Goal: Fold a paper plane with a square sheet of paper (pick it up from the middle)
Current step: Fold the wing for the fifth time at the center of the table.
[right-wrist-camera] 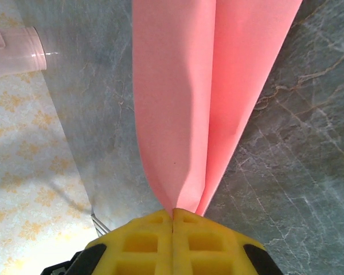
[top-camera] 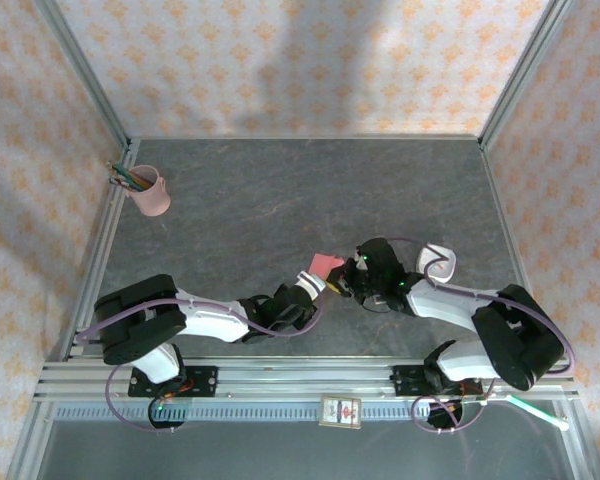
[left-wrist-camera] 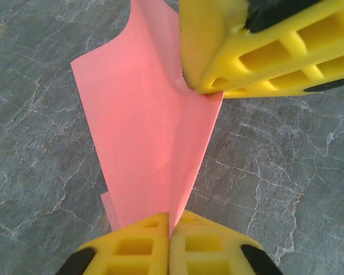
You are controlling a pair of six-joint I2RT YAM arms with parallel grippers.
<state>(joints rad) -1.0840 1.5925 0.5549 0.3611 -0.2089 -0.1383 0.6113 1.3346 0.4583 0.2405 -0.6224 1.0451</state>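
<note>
Next, I open my right gripper, which pinches the paper's side edge, back it off and pinch the middle of the paper [left-wrist-camera: 142, 117] with it while my left gripper holds the paper's corner.
The salmon-pink square sheet of paper [top-camera: 327, 266] hangs folded above the table's front middle, held between both arms. My left gripper [top-camera: 318, 283] is shut on its lower corner. In the left wrist view the paper [left-wrist-camera: 149, 132] fans up from my left gripper [left-wrist-camera: 171, 220], bent along a lengthwise crease, and the right gripper [left-wrist-camera: 203, 89] pinches its far edge. My right gripper [top-camera: 342, 284] is shut too. In the right wrist view two pink layers of paper [right-wrist-camera: 200, 97] rise from my right gripper [right-wrist-camera: 173, 212], whose yellow pads press together on the fold.
A pink pencil cup [top-camera: 150, 192] stands at the back left, also seen as the cup [right-wrist-camera: 17, 51] in the right wrist view. A white object [top-camera: 438, 260] lies behind the right arm. A small white-and-red box [top-camera: 341, 411] sits on the front rail. Patterned walls enclose the grey table [top-camera: 280, 200].
</note>
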